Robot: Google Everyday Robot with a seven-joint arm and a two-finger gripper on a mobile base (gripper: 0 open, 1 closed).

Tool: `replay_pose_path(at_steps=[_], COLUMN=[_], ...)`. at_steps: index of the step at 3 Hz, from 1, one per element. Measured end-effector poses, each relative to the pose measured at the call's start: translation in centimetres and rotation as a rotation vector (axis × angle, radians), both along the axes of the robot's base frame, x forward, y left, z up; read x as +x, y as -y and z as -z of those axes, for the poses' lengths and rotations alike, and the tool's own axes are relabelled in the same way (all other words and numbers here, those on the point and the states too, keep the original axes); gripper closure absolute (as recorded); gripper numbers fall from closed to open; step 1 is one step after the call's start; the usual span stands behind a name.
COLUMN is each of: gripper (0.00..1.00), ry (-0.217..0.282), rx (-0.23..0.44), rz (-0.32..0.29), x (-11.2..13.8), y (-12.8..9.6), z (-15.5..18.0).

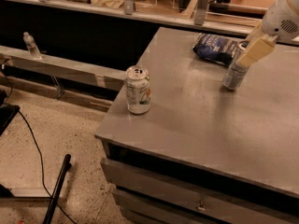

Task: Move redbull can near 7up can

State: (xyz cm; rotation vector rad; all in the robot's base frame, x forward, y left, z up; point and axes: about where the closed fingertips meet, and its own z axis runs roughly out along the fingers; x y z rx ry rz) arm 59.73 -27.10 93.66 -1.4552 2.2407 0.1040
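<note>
The redbull can will go from my gripper onto the table [170, 99], where I will let go of it close beside the 7up can, on the chip bag side.
The redbull can [233, 74], slim and silver-grey with blue marks, stands on the grey table [196, 115] at the back right, leaning slightly. My gripper [248, 54], cream-coloured on a white arm, is at the can's upper part and covers its top right side. The 7up can [138, 90], shorter, whitish with green and a red-orange mark, stands upright near the table's front left edge, well to the left of the redbull can and the gripper.
A dark blue chip bag [216, 48] lies just behind the redbull can. The table's left edge drops to a speckled floor with a black cable and a pole [57, 190]. A plastic bottle [31, 45] stands on a low ledge at left.
</note>
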Motion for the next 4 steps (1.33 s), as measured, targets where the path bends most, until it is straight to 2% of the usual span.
replay_pose_path(at_steps=[1, 2, 3, 4], gripper=[1.0, 1.0, 1.0, 1.0], ry=[0.034, 0.071, 0.082, 0.073], rx=[0.063, 0.068, 0.041, 0.005], rz=[-0.09, -0.203, -0.314, -0.386], x=[-0.5, -1.7, -3.6, -5.2], y=[-3.7, -8.8, -14.0, -17.7], z=[-2.7, -4.9, -5.4, -4.4])
